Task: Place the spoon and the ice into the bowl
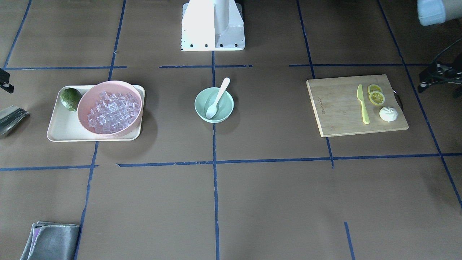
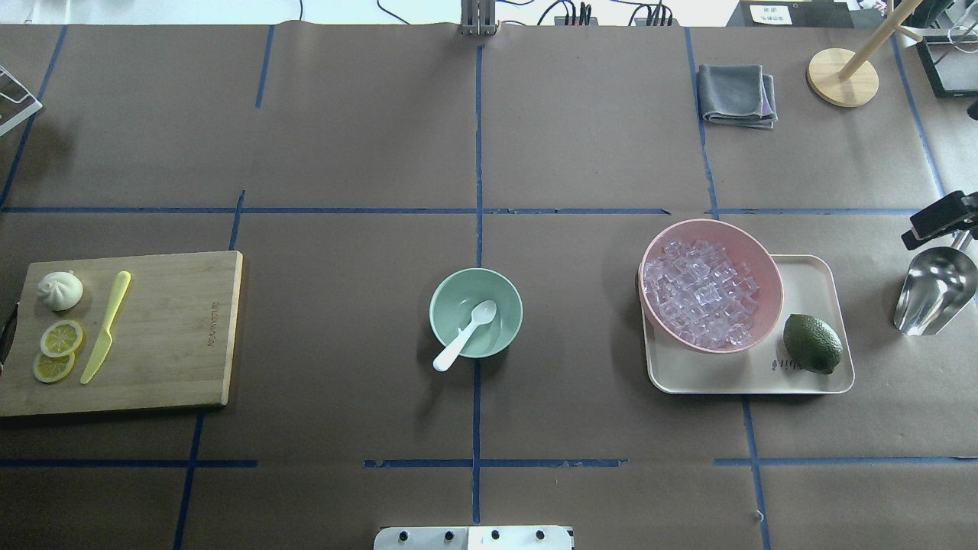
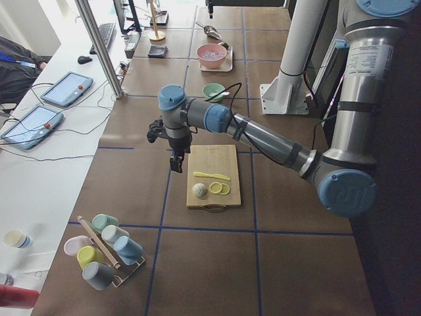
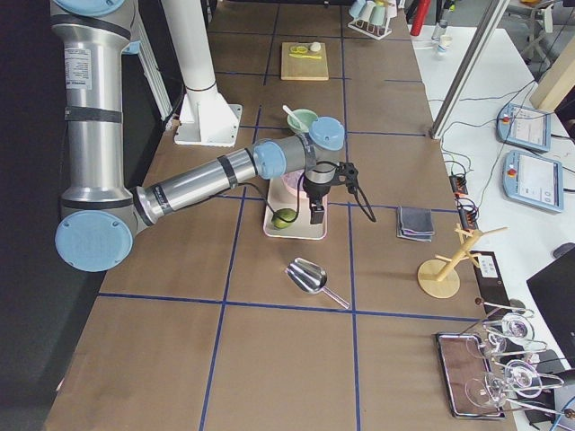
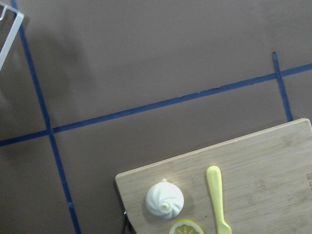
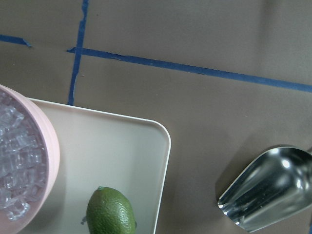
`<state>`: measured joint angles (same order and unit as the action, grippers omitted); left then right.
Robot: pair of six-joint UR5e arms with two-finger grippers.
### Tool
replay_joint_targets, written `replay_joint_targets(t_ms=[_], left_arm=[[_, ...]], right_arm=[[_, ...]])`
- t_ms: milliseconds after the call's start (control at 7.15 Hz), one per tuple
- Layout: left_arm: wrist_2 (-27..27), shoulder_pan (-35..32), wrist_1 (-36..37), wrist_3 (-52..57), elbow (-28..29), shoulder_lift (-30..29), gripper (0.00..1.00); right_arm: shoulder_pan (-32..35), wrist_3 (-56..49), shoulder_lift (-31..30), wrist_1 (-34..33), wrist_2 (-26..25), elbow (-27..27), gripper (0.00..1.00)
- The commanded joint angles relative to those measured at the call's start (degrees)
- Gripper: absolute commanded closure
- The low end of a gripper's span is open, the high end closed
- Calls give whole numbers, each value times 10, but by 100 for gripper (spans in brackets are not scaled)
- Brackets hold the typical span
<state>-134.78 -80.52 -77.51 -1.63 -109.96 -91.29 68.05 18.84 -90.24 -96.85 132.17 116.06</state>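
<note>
The robot's right gripper will close on an ice cube at the middle of the pink bowl [image 1: 114, 107], because the ice belongs in the mint-green bowl.
The white spoon [image 2: 466, 334] lies in the mint-green bowl [image 2: 443, 305] at the table's middle, with its scoop inside and its handle over the rim; it also shows in the front-facing view [image 1: 216, 99]. The ice [image 2: 703, 294] fills a pink bowl [image 2: 768, 260] on a cream tray [image 2: 810, 267]. My right gripper [image 4: 316, 214] hangs high over the tray's outer end, next to the lime. My left gripper [image 3: 176, 161] hangs above the table beside the cutting board's far edge. No fingers show in either wrist view, so I cannot tell whether either gripper is open or shut.
A metal scoop [image 2: 932, 290] lies right of the tray. A lime [image 2: 812, 344] sits on the tray. A cutting board [image 2: 168, 336] at the left holds a yellow-green knife [image 2: 107, 325], lemon slices and a white bun. A grey cloth [image 2: 737, 95] and a wooden stand [image 2: 840, 76] are at the far right.
</note>
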Motion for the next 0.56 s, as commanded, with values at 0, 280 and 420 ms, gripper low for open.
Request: replay_joint_targets(t_ms=[0, 280, 420], left_arm=[[-13, -51, -28, 40, 38, 101, 0], [-10, -64, -135, 44, 65, 103, 0], [-10, -64, -136, 44, 64, 103, 0]], right_arm=[[-48, 64, 38, -1, -14, 22, 0], [-115, 106, 80, -1, -15, 20, 1], [-158, 170, 101, -1, -58, 19, 1]])
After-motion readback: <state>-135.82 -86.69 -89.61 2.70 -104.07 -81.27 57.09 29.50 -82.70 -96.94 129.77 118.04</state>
